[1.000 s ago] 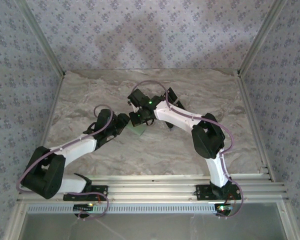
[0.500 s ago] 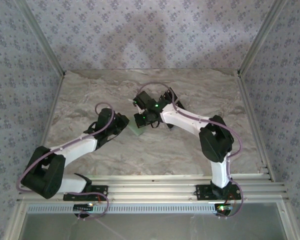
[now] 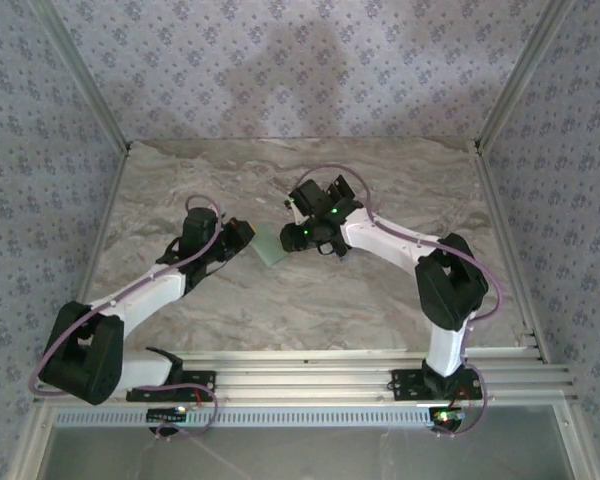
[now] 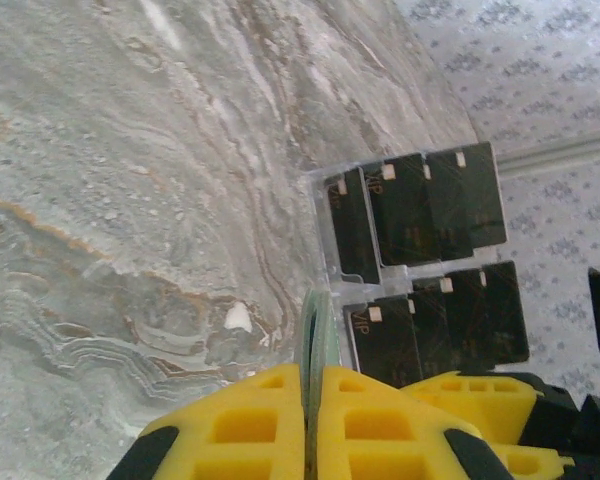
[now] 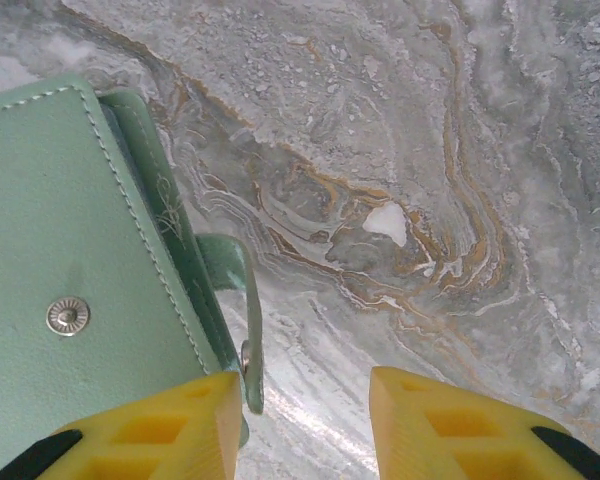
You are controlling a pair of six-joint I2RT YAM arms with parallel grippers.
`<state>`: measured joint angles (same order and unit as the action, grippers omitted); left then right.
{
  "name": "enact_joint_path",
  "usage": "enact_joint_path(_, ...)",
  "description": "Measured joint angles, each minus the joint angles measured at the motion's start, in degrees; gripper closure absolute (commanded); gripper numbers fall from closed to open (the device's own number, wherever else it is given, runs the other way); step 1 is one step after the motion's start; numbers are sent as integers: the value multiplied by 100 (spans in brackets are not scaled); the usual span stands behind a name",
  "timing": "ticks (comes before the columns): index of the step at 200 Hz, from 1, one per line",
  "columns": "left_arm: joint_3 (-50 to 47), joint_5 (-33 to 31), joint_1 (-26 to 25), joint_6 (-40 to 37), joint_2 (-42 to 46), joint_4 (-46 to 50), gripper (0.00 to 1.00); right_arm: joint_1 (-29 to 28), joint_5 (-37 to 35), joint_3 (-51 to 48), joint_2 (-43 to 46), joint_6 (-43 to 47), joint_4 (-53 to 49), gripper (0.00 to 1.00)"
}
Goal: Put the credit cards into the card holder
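The loose strap is by my right gripper's open fingers; I should shift, pinch the strap's end (image 5: 253, 392) and open the card holder.
The card holder (image 3: 269, 246) is a flat pale green pouch held edge-up just above the marble table, between the two arms. My left gripper (image 4: 315, 375) is shut on its thin edge (image 4: 317, 325). In the right wrist view the holder's stitched face (image 5: 70, 250) with a metal snap lies at the left. Its loose strap (image 5: 248, 335) hangs beside my right gripper's left fingertip (image 5: 180, 425). My right gripper (image 5: 305, 420) is open, with bare table between the fingers. Several black credit cards (image 4: 420, 200) lie in two rows in a clear tray beyond the holder.
The marble tabletop (image 3: 380, 300) is fenced by patterned walls with metal corner posts. The clear card tray (image 4: 325, 250) sits by the right arm's wrist. An aluminium rail (image 3: 310, 375) runs along the near edge.
My left gripper has shut on the card holder. My right gripper has opened, let go of the holder and drawn back to the right.
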<state>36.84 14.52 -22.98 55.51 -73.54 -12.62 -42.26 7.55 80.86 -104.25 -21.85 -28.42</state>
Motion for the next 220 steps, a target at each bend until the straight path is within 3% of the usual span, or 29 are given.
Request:
enact_joint_path(126, 212, 636, 11, -190, -195, -28, 100, 291, 553, -391, 339, -129, 402, 61)
enact_joint_path(165, 212, 697, 11, -190, -195, -52, 100, 286, 643, -389, 339, -164, 444, 73)
enact_joint_path(198, 212, 699, 11, -190, -195, -52, 100, 286, 688, -389, 339, -190, 448, 100)
enact_joint_path(210, 212, 699, 11, -190, -195, -50, 100, 286, 702, -391, 343, -192, 448, 100)
enact_joint_path(215, 212, 697, 11, -192, -197, -44, 95, 286, 708, -391, 348, -177, 446, 100)
enact_joint_path(220, 212, 695, 11, -195, -199, -42, 84, 286, 710, -391, 354, -173, 442, 100)
